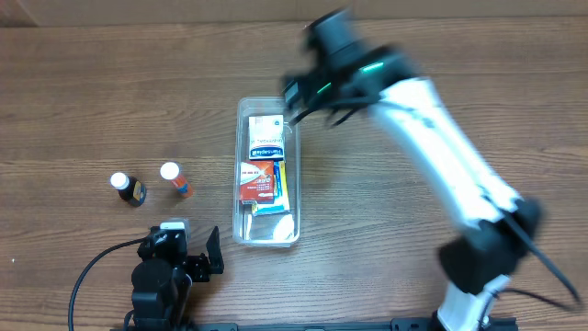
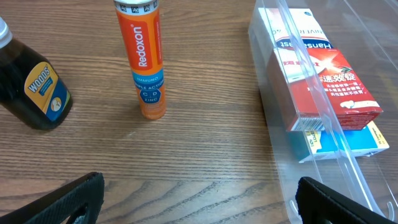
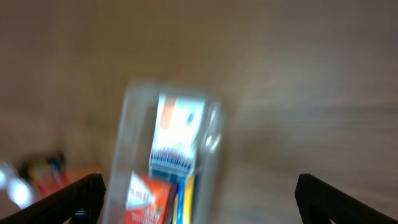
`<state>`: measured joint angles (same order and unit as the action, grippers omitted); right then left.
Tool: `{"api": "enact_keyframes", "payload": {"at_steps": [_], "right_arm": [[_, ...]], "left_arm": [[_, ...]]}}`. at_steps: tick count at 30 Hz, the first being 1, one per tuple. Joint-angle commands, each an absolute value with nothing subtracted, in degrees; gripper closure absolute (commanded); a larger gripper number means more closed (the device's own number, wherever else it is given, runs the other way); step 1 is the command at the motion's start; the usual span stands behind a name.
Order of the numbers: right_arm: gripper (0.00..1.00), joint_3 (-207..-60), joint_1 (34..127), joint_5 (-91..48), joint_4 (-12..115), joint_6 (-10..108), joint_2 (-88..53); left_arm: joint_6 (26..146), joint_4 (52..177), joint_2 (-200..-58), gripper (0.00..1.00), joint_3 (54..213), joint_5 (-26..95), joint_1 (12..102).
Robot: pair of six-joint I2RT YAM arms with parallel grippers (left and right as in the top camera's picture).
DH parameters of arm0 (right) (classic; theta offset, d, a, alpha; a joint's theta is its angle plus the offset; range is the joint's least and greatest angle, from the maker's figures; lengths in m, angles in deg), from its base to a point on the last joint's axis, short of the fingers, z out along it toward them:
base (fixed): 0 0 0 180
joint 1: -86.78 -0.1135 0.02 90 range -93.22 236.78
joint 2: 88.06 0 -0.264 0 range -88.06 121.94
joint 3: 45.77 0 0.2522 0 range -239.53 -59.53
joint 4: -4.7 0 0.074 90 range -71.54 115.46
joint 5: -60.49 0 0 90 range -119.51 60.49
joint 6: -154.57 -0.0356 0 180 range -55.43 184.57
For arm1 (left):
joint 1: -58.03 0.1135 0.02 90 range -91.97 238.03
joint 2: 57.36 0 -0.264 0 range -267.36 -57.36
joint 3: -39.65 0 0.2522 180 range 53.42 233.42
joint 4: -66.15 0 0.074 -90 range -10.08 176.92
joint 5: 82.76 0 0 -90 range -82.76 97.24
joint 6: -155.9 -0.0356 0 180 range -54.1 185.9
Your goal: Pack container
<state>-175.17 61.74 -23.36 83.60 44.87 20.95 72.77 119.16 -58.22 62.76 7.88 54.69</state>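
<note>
The robot's left gripper needs to next move to the white cap [image 1: 119,181] [image 2: 3,32] of the dark brown bottle next to the orange Redoxon tube and close there.
The clear plastic container [image 1: 242,175] lies lengthwise at the table's middle and holds a white and blue box [image 1: 267,138], a red box [image 1: 259,181] and a blue and yellow box [image 1: 279,188]. It also shows in the left wrist view [image 2: 348,168] and, blurred, in the right wrist view [image 3: 124,137]. An orange Redoxon tube [image 1: 175,179] and a dark brown bottle [image 1: 129,188] stand left of it. My right gripper [image 1: 308,92] is open and empty above the container's far end. My left gripper [image 1: 197,248] is open and empty near the front edge.
In the left wrist view the orange tube [image 2: 143,59] and the brown bottle [image 2: 31,87] stand upright on bare wood, apart from each other and from the container. The right arm [image 1: 441,156] spans the table's right half.
</note>
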Motion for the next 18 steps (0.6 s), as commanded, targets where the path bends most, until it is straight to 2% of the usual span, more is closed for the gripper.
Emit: {"api": "enact_keyframes", "payload": {"at_steps": [1,3,5,7,9,11,14,15,18], "right_arm": [[0.0,-178.8,74.3,-19.4,84.2,41.9,9.3],[0.0,-178.8,81.3,-14.2,86.1,41.6,8.0],[0.0,-178.8,83.8,-13.8,88.4,41.6,8.2],[0.0,-178.8,84.5,-13.8,90.2,41.7,8.3],[0.0,-178.8,84.6,-13.8,90.2,41.7,8.3],[0.0,-178.8,84.6,-13.8,90.2,41.7,8.3],[0.0,-178.8,84.6,-13.8,90.2,41.7,8.3],[0.0,-178.8,84.6,-13.8,90.2,41.6,8.3],[0.0,-178.8,84.6,-13.8,90.2,41.7,8.3]], "left_arm": [[72.3,119.1,-57.9,0.0,62.6,7.3,55.0],[72.2,118.8,-57.9,0.0,62.6,7.0,55.0],[72.3,115.9,-57.9,0.0,62.6,7.3,55.0],[72.3,114.7,-57.9,0.0,62.6,6.7,55.0],[75.0,105.9,-57.9,0.0,63.4,8.6,55.0],[75.3,103.6,-59.2,0.0,67.5,6.4,55.0],[79.3,114.1,-72.1,0.0,84.7,-3.8,55.0],[79.2,121.0,-81.7,0.0,94.3,-6.5,55.2],[76.7,131.6,-102.5,0.0,117.1,-2.8,56.7]]}}
